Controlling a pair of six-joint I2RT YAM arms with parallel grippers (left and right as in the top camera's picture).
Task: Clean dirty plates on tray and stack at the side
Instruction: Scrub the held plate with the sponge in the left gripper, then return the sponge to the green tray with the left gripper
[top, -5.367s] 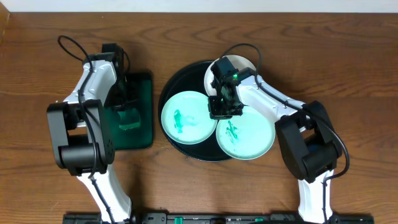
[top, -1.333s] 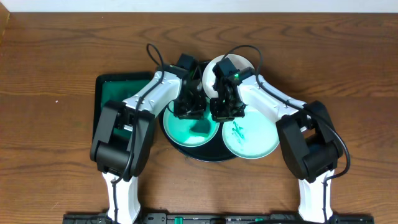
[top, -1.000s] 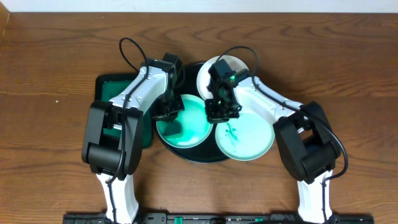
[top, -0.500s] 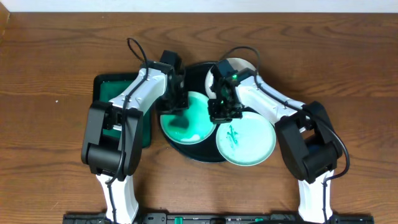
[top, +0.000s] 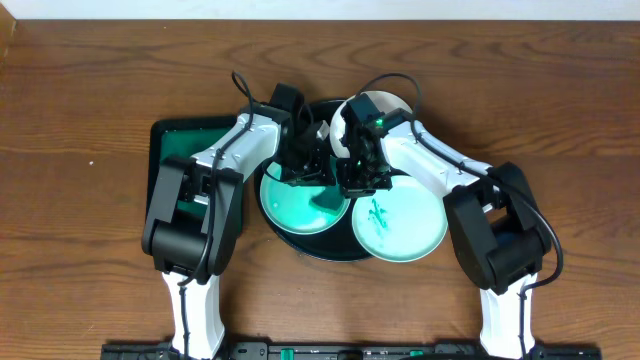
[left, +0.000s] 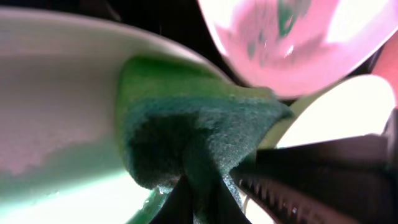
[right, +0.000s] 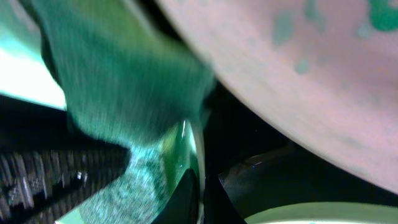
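Note:
The robot's left gripper should release the green sponge in the green tray (top: 217, 201), toward the front corner nearest the black tray.
The black tray (top: 312, 112) holds a teal-tinted plate (top: 290, 208) at its left. A second plate (top: 405, 225) with a teal smear overlaps the tray's right rim. A white plate (top: 378, 102) lies at the back. My left gripper (top: 312, 172) is shut on a green sponge (left: 199, 130) that presses on the left plate (left: 56, 93). My right gripper (top: 358, 180) is shut on that plate's rim (right: 194, 158), thin edge between the jaws. In the right wrist view the sponge (right: 124, 74) sits just left of the rim, with the smeared plate (right: 298, 81) above.
A green rectangular tray (top: 178, 160) lies left of the black tray, partly under the left arm. Both arms meet over the tray's middle, fingers nearly touching. Bare wooden table (top: 80, 250) surrounds everything.
My left gripper has swept the sponge from the plate's left side to its right, up against the right gripper. The right gripper has kept hold of the rim.

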